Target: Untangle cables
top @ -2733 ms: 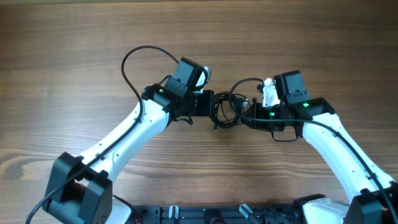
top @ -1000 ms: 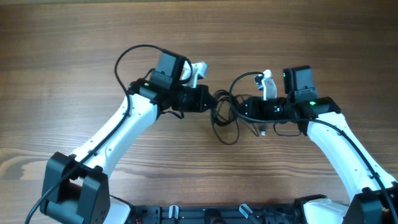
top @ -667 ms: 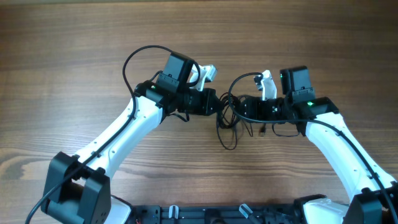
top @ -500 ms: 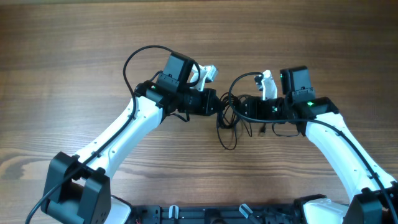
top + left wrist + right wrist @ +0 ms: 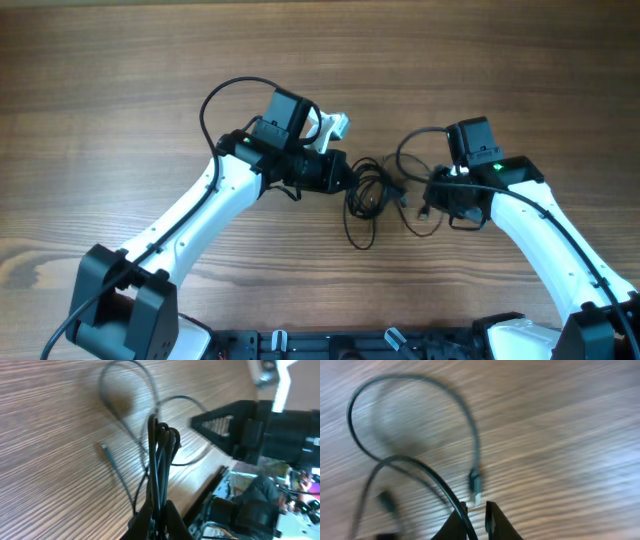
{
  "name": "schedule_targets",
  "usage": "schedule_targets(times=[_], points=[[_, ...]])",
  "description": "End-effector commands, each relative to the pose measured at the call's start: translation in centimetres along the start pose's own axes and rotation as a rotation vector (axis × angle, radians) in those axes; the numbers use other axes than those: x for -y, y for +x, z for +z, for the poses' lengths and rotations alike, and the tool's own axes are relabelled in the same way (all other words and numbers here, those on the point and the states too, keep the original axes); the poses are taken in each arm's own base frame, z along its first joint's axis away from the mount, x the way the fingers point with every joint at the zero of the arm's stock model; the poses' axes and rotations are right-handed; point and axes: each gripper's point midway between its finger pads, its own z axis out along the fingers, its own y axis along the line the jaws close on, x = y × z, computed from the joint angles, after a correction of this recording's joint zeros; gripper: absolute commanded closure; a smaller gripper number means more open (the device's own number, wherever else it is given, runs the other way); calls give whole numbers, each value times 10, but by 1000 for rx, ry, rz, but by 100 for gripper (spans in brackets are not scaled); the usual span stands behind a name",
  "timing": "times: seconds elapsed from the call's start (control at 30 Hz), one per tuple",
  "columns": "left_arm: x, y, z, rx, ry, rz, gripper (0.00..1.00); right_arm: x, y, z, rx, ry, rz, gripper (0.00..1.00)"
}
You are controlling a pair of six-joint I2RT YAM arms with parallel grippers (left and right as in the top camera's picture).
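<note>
My left gripper is going to let go of the bundle of cables on the bare wood [image 5: 317, 212] beside its fingertips, to the left.
The cables [image 5: 365, 192] are thin black wires knotted into a bundle between the two arms, with a loose loop [image 5: 360, 232] hanging toward the front. My left gripper [image 5: 347, 176] is shut on the bundle [image 5: 160, 450], which stands up out of its fingertips [image 5: 145, 521]. A tiny plug [image 5: 105, 448] lies on the wood beside it. My right gripper [image 5: 432, 196] sits to the right of the bundle, pointing down. In the right wrist view one black cable [image 5: 420, 465] runs into its nearly closed jaws. Another plug end [image 5: 475, 485] lies just in front of that gripper [image 5: 476, 510].
The brown wooden table [image 5: 120, 80] lies bare on all sides. Thick black arm cables [image 5: 215, 95] arch over the left wrist and the right wrist [image 5: 415, 140]. The arm bases stand at the front edge [image 5: 330, 345].
My right gripper has drawn back to the right, away from the bundle, and turned downward. The left gripper has kept the bundle and barely moved. The cables hang more loosely between them.
</note>
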Motion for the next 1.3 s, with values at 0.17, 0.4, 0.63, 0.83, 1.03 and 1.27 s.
schedule_targets(times=[0.17,0.4,0.63,0.83,1.03,1.27], points=[[-23,-8,-14,34,-60,-10,96,-25,-6,1,7,-128,-114,35],[-20,-6,-11,27,-58,-1,96,-85,8,-18,-42,-484,-347,23],[-20,-5,-11,25,-57,1,96,-100,-6,-25,30,-549,-379,20],[-1,-9,-11,28,43,36,96,-136,3,-54,97,-803,-646,23],[33,-13,-17,33,235,127,96,-134,7,-53,79,-800,-646,39],[37,-13,-18,31,256,133,96,-131,10,-51,58,-793,-640,63]])
